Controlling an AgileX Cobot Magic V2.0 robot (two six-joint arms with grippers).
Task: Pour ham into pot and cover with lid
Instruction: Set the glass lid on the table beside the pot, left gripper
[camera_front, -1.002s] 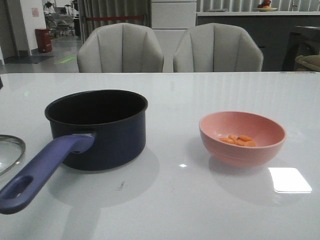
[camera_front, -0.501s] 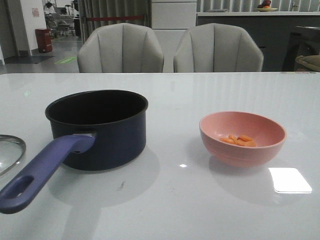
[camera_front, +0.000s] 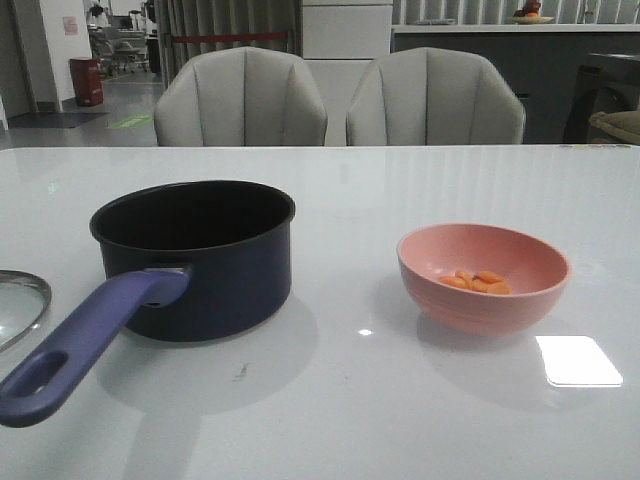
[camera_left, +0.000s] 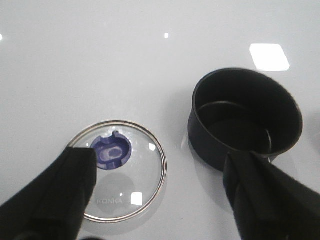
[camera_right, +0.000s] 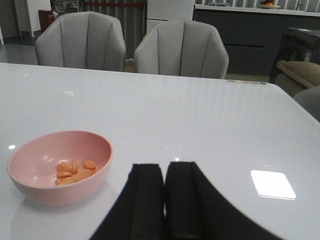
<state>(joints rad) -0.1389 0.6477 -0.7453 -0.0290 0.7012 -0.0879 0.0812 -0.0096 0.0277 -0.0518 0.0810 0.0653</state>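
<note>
The rim of the pink bowl (camera_front: 562, 260) (camera_right: 111, 149), on the side that faces away from the dark navy pot, is the part my right gripper needs to close on.
The dark navy pot (camera_front: 195, 255) stands left of centre on the white table, its purple-blue handle (camera_front: 85, 340) pointing toward me; it also shows in the left wrist view (camera_left: 245, 117), empty. Orange ham slices (camera_front: 475, 282) lie in a pink bowl (camera_front: 483, 277), also in the right wrist view (camera_right: 74, 171). The glass lid (camera_left: 120, 170) with its purple-blue knob (camera_left: 112, 153) lies flat beside the pot; its rim (camera_front: 20, 305) shows at the front view's left edge. My left gripper (camera_left: 160, 187) hangs open above the lid, holding nothing. My right gripper (camera_right: 164, 175) is shut and empty, beside the bowl.
Two grey chairs (camera_front: 240, 100) stand behind the table's far edge. A bright light reflection (camera_front: 577, 360) lies on the table to the right of the bowl. Neither arm shows in the front view.
</note>
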